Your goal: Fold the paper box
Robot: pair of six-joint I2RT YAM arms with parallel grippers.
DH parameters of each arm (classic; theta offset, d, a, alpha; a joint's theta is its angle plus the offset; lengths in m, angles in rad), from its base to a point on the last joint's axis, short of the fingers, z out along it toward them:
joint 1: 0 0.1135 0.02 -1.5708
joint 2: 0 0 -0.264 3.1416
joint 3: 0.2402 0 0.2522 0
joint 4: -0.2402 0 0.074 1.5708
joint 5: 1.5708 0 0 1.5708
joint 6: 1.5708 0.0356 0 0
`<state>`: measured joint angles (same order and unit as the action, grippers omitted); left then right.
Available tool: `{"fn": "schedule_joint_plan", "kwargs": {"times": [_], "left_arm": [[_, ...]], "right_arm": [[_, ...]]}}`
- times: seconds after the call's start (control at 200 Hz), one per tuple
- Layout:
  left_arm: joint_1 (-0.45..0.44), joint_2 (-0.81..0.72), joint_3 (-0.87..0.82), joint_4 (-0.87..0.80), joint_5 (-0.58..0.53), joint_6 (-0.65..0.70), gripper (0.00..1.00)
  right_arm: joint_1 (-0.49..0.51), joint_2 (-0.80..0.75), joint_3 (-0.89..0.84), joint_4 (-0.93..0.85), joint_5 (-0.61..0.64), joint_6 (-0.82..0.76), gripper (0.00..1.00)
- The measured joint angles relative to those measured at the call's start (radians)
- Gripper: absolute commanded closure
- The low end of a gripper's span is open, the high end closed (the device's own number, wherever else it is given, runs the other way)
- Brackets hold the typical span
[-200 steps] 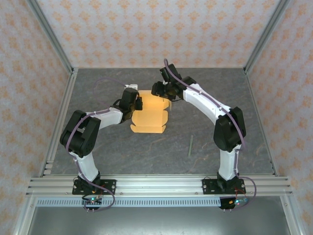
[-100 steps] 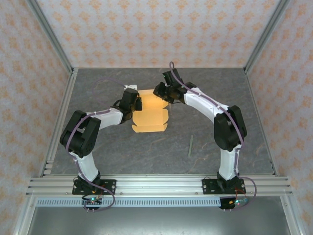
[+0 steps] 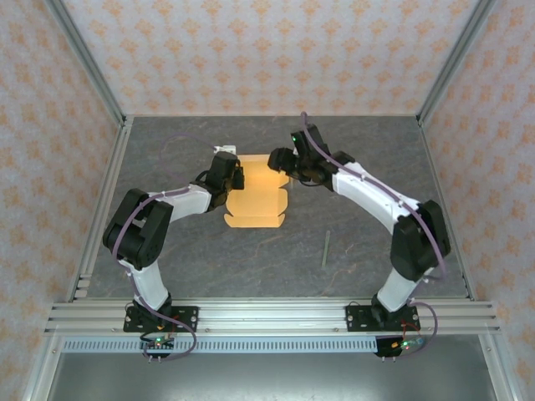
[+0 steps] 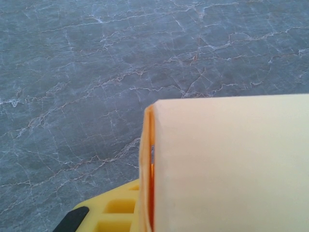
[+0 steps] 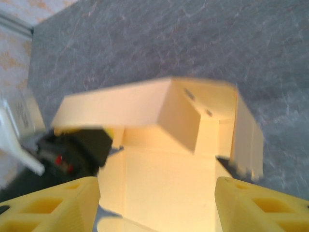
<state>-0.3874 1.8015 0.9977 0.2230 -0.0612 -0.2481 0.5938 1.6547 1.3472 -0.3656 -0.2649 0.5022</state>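
The side flap stands apart from the corner tab of the back flap, so I should straddle the box's corner with my right gripper and pinch the side flap [image 5: 247, 137] toward the corner tab.
The paper box [image 3: 254, 200] is tan card lying partly folded at mid-table. Its back and side flaps [image 5: 179, 121] stand up. My left gripper [image 3: 235, 176] is at the box's left side, shut on a raised wall of card [image 4: 227, 164]. In the left wrist view one yellow finger [image 4: 113, 212] shows beside that wall, and the other is hidden behind it. My right gripper [image 3: 280, 161] hovers over the box's far right corner. It is open, its yellow fingers [image 5: 48, 205] stand wide apart above the box floor [image 5: 164, 188], and nothing is between them.
A thin greenish stick [image 3: 325, 249] lies on the grey table [image 3: 209, 259] right of the box. Patterned walls and metal frame posts close in the sides and back. The rail with both arm bases [image 3: 267, 317] runs along the near edge.
My right gripper has opened wider and drawn a little to the right, and its elbow has swung out right. The left gripper and the box have barely moved.
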Motion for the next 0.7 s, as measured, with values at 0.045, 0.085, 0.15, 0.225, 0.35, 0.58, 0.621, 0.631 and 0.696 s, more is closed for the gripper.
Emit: {"fn": "schedule_joint_plan", "kwargs": {"times": [0.045, 0.085, 0.15, 0.225, 0.35, 0.58, 0.621, 0.631, 0.696], "left_arm": [[0.0, -0.002, 0.0, -0.006, 0.0, -0.006, 1.0], [0.0, -0.002, 0.0, -0.012, 0.0, -0.01, 1.0], [0.0, -0.007, 0.0, -0.02, 0.001, -0.015, 1.0], [0.0, -0.013, 0.0, -0.028, 0.001, -0.017, 1.0], [0.0, -0.021, 0.0, -0.036, 0.002, -0.017, 1.0], [0.0, -0.034, 0.0, -0.044, 0.004, -0.017, 1.0], [0.0, -0.035, 0.0, -0.047, 0.004, -0.017, 1.0], [0.0, -0.036, 0.0, -0.048, 0.004, -0.017, 1.0], [0.0, -0.039, 0.0, -0.05, 0.005, -0.017, 1.0]], "right_arm": [[0.025, -0.025, -0.041, 0.005, 0.011, -0.021, 0.34], [0.046, -0.034, -0.068, 0.011, 0.016, -0.036, 0.34], [0.077, -0.03, -0.103, 0.026, 0.019, -0.06, 0.34], [0.092, -0.009, -0.122, 0.034, 0.031, -0.079, 0.34], [0.09, 0.056, -0.122, 0.069, 0.062, -0.1, 0.34], [0.064, 0.134, -0.116, 0.084, 0.124, -0.12, 0.34], [0.058, 0.14, -0.108, 0.084, 0.136, -0.122, 0.34], [0.057, 0.142, -0.106, 0.084, 0.138, -0.123, 0.34], [0.05, 0.148, -0.096, 0.091, 0.149, -0.124, 0.34]]}}
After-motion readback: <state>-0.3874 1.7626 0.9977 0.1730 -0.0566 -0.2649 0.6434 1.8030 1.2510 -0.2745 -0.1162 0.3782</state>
